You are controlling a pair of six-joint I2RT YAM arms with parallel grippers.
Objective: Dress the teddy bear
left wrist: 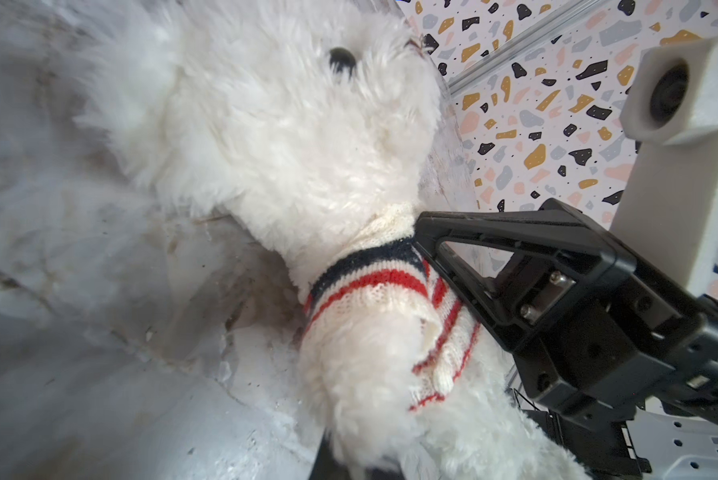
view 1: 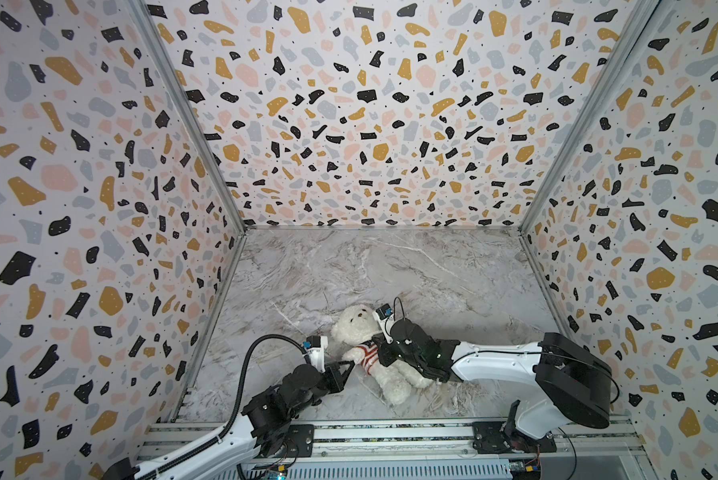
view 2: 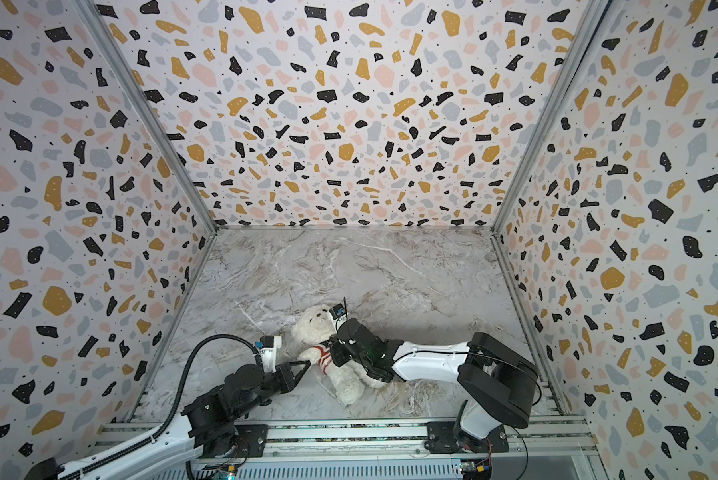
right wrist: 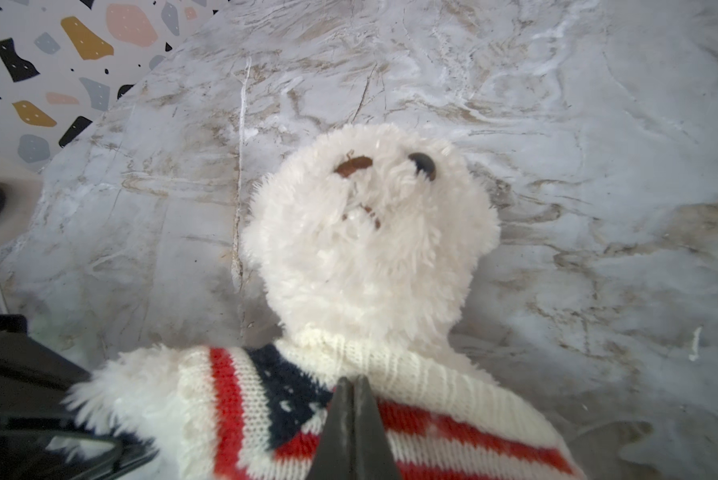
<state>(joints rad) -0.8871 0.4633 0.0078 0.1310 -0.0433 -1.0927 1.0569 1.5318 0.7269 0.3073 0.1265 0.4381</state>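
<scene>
The sweater is bunched above the bear's belly and my right gripper is under the collar, so next I grab the sweater nearer the hem (left wrist: 429,400) and pull it down.
The cream-white teddy bear (view 1: 357,326) (view 2: 313,328) lies on its back on the marble table, head toward the far left. A red, white and navy knitted sweater (view 1: 367,354) (left wrist: 370,286) (right wrist: 453,419) covers its chest and shoulder. My right gripper (view 1: 376,343) (right wrist: 352,381) is shut, its tips resting on the sweater just under the collar, with no fabric showing between them. My left gripper (view 1: 351,365) (view 2: 307,364) sits at the bear's outstretched paw. In the left wrist view the paw's fur (left wrist: 361,415) hides its fingertips.
Patterned terrazzo walls (view 1: 100,208) enclose the marble table (view 1: 432,270) on three sides. A metal rail (view 1: 390,432) with both arm bases runs along the front edge. The right arm's white forearm (view 1: 494,361) stretches low over the table to the right of the bear.
</scene>
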